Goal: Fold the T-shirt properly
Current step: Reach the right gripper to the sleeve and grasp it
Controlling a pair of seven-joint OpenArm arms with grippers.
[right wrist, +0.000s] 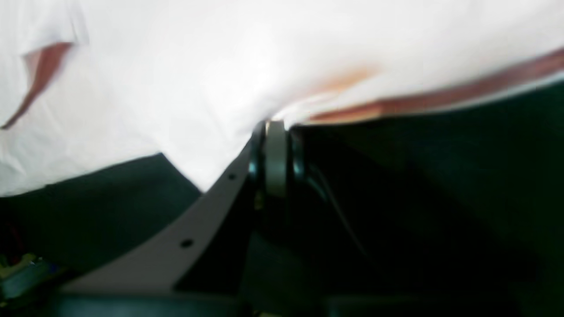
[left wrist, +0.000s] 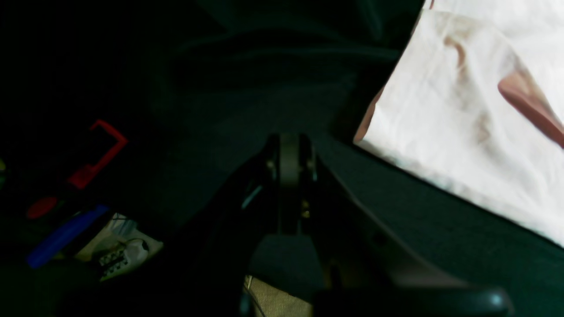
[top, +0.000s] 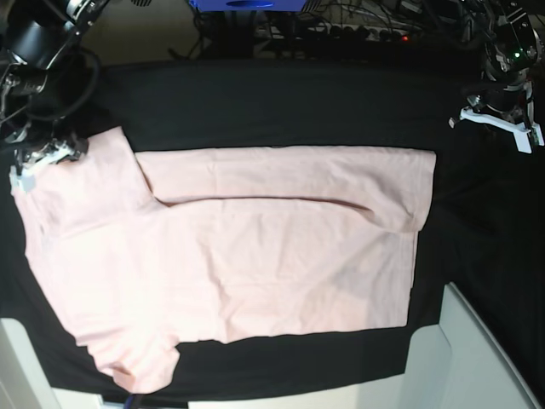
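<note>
My right gripper should release the T-shirt's edge on the T-shirt's body (top: 162,274) between the near fold and the far sleeve.
The pale pink T-shirt (top: 255,256) lies spread on the black table cloth (top: 281,94), plain side up, with its far edge folded over toward the middle. At the shirt's left end, by the sleeve, my right gripper (top: 38,162) is shut on the T-shirt's edge. In the right wrist view the fabric (right wrist: 176,66) bunches into the closed fingertips of this gripper (right wrist: 275,127). My left gripper (left wrist: 289,147) is shut with nothing in it and hovers over bare cloth. It is apart from the shirt's corner (left wrist: 476,110), at the far right of the base view (top: 496,119).
Cables and a blue box (top: 247,4) crowd the back edge of the table. White surfaces (top: 477,358) show at both near corners. A red clamp (left wrist: 99,154) and a blue object (left wrist: 66,233) lie off to the left in the left wrist view.
</note>
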